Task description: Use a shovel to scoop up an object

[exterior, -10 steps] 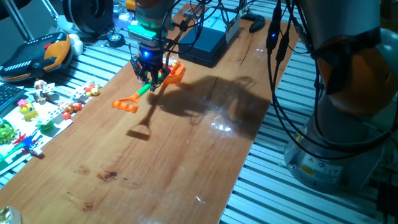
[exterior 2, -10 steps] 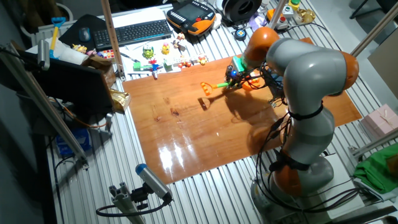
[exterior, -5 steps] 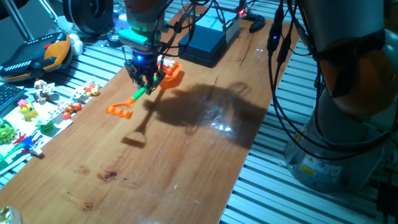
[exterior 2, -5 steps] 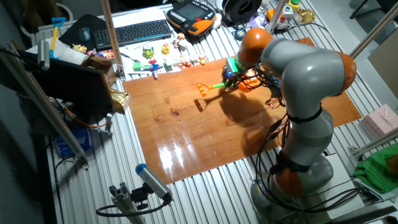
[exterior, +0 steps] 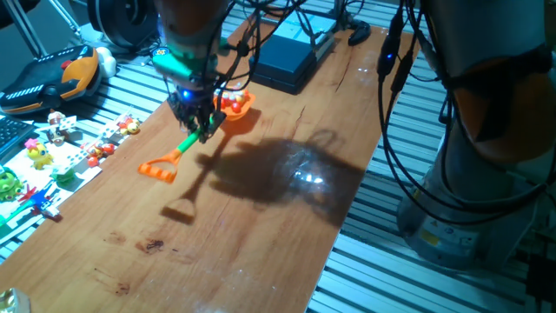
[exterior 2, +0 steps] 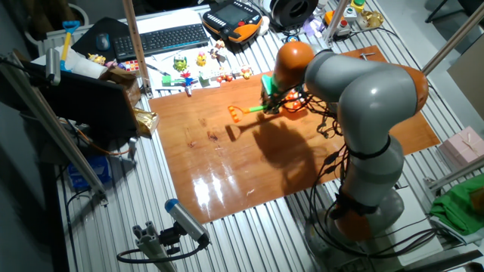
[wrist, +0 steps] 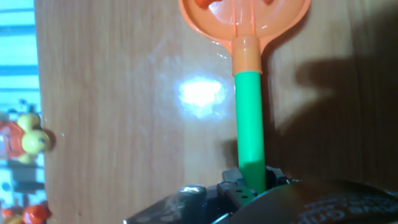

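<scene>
The robot's gripper needs to release the shovel on the wooden table (exterior: 204,193) between the toy figures and the shiny patch.
My gripper (exterior: 198,123) is shut on the green shaft of the shovel (exterior: 187,143) and holds it above the wooden table (exterior: 261,226). The orange D-loop (exterior: 157,169) points toward the table's left edge. The orange blade (exterior: 235,104) points toward the back, and something red and white lies in it. In the other fixed view the gripper (exterior 2: 270,100) holds the shovel (exterior 2: 253,109) near the table's far edge. In the hand view the shaft (wrist: 250,118) runs up from the gripper (wrist: 249,183) to an orange end (wrist: 242,22).
Small toy figures (exterior: 39,156) lie on the slatted bench left of the table; one shows in the hand view (wrist: 28,140). A black box (exterior: 287,56) stands at the table's back. The robot's base (exterior: 469,200) and cables are on the right. A keyboard (exterior 2: 170,36) lies beyond the toys.
My gripper has carried the shovel along the table, toward its near end, with the small object still in the blade. Its shadow on the table has moved along with it.
</scene>
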Tool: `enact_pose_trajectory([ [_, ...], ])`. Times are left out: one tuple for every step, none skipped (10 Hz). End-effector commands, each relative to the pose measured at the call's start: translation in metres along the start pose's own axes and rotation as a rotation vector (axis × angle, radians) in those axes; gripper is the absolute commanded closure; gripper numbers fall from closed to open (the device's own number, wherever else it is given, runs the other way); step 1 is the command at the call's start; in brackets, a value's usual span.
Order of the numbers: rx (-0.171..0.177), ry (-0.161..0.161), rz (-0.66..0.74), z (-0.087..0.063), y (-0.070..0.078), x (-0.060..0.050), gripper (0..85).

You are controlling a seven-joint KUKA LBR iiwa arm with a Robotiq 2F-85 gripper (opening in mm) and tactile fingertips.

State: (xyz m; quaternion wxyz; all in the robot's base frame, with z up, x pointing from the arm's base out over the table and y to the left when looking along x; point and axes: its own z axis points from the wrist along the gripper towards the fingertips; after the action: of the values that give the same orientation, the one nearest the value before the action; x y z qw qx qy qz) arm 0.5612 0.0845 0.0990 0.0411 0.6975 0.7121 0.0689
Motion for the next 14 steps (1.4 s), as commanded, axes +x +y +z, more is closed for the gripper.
enact_pose_trajectory([
  [-0.004,-0.010,0.008,0.001,-0.004,0.008,84.3],
  [-0.006,-0.010,0.017,0.001,-0.008,0.013,84.3],
  [-0.006,-0.010,0.022,0.001,-0.012,0.018,84.3],
  [-0.003,-0.006,0.024,0.000,-0.017,0.023,84.3],
  [0.000,-0.003,0.020,0.001,-0.022,0.028,84.3],
  [0.003,-0.006,0.016,0.002,-0.028,0.034,84.3],
  [0.000,-0.016,0.019,0.004,-0.032,0.040,84.3],
  [-0.008,-0.024,0.027,0.006,-0.038,0.045,84.3],
  [-0.012,-0.025,0.033,0.007,-0.043,0.049,84.3],
  [-0.018,-0.037,0.033,0.009,-0.047,0.053,84.3],
  [-0.025,-0.042,0.035,0.012,-0.052,0.057,84.3],
  [-0.029,-0.042,0.039,0.014,-0.056,0.061,84.3],
  [-0.029,-0.039,0.040,0.015,-0.059,0.063,84.3],
  [-0.025,-0.033,0.038,0.017,-0.061,0.064,84.3],
])
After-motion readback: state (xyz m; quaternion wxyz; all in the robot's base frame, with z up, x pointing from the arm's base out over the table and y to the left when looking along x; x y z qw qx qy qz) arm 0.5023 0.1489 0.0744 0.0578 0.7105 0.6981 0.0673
